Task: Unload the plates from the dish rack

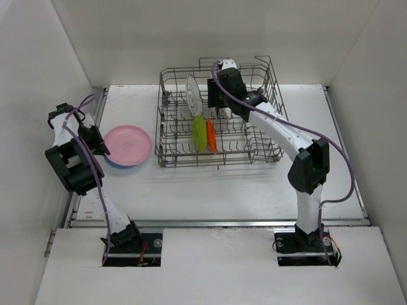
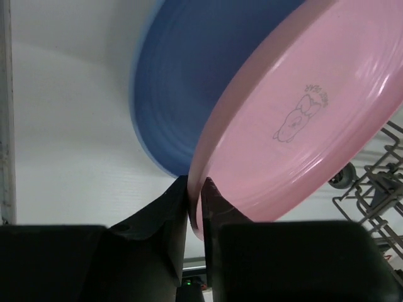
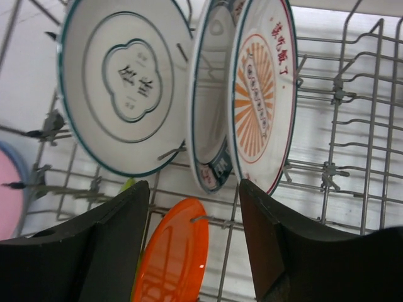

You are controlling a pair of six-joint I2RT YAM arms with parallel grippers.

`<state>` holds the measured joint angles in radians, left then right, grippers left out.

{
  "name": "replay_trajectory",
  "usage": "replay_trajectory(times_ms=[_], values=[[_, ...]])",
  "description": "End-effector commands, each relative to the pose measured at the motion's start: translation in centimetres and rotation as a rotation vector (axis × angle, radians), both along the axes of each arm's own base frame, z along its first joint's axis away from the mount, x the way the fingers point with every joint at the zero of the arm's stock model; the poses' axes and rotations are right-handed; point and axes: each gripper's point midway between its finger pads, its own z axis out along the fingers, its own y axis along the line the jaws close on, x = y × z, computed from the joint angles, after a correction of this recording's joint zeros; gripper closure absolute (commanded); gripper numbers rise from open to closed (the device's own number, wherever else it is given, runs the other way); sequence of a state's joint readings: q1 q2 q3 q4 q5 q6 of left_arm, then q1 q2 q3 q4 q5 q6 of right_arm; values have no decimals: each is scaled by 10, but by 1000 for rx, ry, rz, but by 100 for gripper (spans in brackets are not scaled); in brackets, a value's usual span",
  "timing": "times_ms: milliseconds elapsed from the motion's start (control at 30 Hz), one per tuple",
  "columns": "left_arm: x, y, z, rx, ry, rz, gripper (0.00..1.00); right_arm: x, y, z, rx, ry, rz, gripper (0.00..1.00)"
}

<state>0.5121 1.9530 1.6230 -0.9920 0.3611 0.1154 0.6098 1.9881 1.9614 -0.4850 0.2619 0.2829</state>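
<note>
The sunburst plate sits off-center with another white plate beside it within my right gripper's opening, so next I move over and pinch just the sunburst plate's rim [image 3: 233,135].
The grey wire dish rack [image 1: 254,136] stands at the table's middle back. In it stand white printed plates [image 1: 193,95], a lime green plate [image 1: 199,133] and an orange plate [image 1: 211,136]. My right gripper [image 1: 222,109] is open above the rack; its wrist view shows three white plates [image 3: 123,82] [image 3: 211,119] [image 3: 263,94] and the orange plate [image 3: 173,255] between and beyond its jaws. My left gripper [image 1: 102,147] is shut on the rim of the pink plate [image 1: 128,143] [image 2: 302,119], which lies over a blue plate [image 1: 113,161] [image 2: 189,82] left of the rack.
White walls enclose the table on the left, back and right. The rack's wire handle [image 1: 238,60] rises at its far side. The rack's right half [image 3: 359,126] holds only upright tines.
</note>
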Motion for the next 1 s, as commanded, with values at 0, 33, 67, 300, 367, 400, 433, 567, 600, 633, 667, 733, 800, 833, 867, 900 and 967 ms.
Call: replay_trajectory(times_ms=[0,33,67,300,367,400,433,567,600,633,667,733,800,833,867,900,967], values=[[4,4,-3,5,1,-9,87,23,-9,18,-8,-87,-85,36],[4,3,-5,-14,16,-10,83,27,-9,3,-31,-70,-99,36],[5,1,-12,-35,31,-24,74,32,-9,3,-33,-82,-116,37],[2,6,-13,-35,76,-75,48,55,-13,-19,-53,-74,-156,44],[0,5,-13,-39,83,-90,44,60,-12,-27,-51,-59,-144,47],[0,5,-9,-32,73,-89,43,59,-10,-27,-46,-56,-134,49],[0,6,-4,-23,59,-98,43,64,-16,-34,-45,-46,-149,52],[-3,2,4,-32,53,-99,38,65,-15,-25,-33,-61,-150,73],[-1,5,11,-30,29,-90,38,64,-18,-14,-38,-81,-153,73],[-3,4,16,-27,25,-90,37,63,-19,-8,-31,-90,-153,73],[-2,2,17,-36,19,-91,37,62,-20,-1,-34,-101,-149,70],[0,3,22,-26,2,-91,37,59,-20,8,-31,-114,-135,41],[1,2,26,-35,-5,-92,37,56,-21,13,-37,-116,-121,28],[-1,0,26,-41,4,-92,37,53,-21,9,-40,-104,-111,28],[1,2,28,-35,-5,-92,37,51,-22,12,-47,-108,-107,28],[1,2,28,-35,-5,-92,37,50,-23,7,-53,-99,-107,28],[-1,1,28,-40,2,-92,37,43,-27,5,-62,-86,-106,28]])
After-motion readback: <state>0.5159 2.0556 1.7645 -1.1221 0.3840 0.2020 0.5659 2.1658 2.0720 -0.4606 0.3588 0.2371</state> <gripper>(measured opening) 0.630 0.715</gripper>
